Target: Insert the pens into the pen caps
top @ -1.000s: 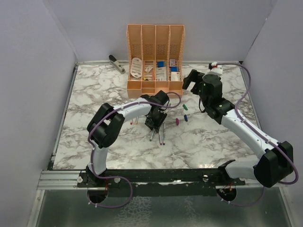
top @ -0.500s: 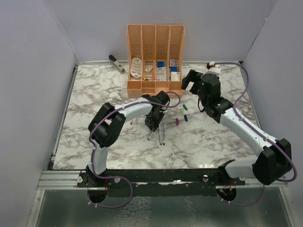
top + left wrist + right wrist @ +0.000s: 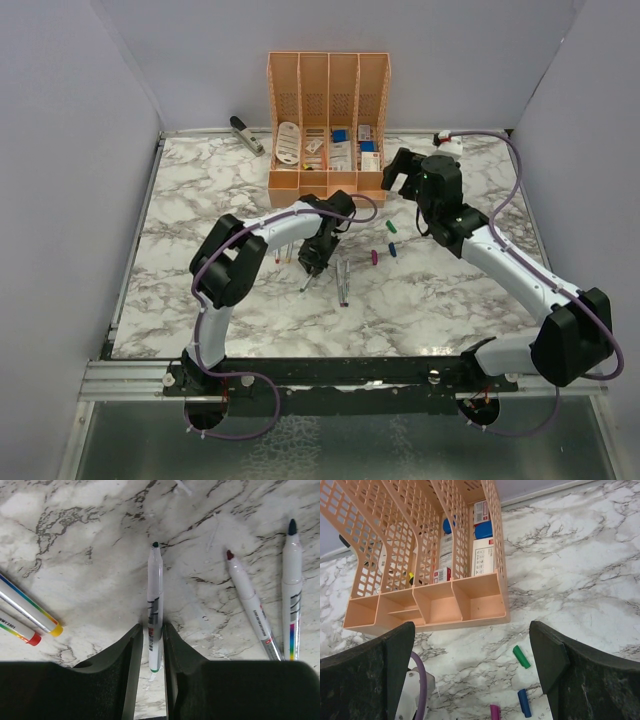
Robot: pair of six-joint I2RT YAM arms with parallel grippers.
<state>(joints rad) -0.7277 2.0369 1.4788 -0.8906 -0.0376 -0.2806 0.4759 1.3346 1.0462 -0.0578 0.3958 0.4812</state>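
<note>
My right gripper is going to close on the near half of the green cap (image 3: 392, 229) (image 3: 524, 661), since my left gripper holds the pen with the green tip.
My left gripper (image 3: 151, 630) (image 3: 312, 258) is shut on a whitish pen (image 3: 155, 605) with a green tip, which points away from the jaws low over the marble. Two more pens lie to its right, one red-tipped (image 3: 247, 607) and one dark-tipped (image 3: 291, 590); in the top view that pair (image 3: 343, 282) lies beside the gripper. Another two pens (image 3: 30, 612) lie at the left. A green cap (image 3: 521, 656) (image 3: 392, 227), a blue cap (image 3: 524, 703) (image 3: 393, 250) and a purple cap (image 3: 494, 713) (image 3: 374, 257) lie on the table. My right gripper (image 3: 472, 645) (image 3: 400, 172) hangs open above them, holding nothing.
The orange organiser (image 3: 328, 120) (image 3: 475, 600) with small boxes stands at the back, close in front of the right gripper. A grey stapler (image 3: 246, 134) lies at the back left. Grey walls close in the marble table (image 3: 200, 200) on three sides.
The left jaws have closed on the green-tipped pen and carried it left, away from the other two pens. The right gripper has drifted slightly left, still open.
</note>
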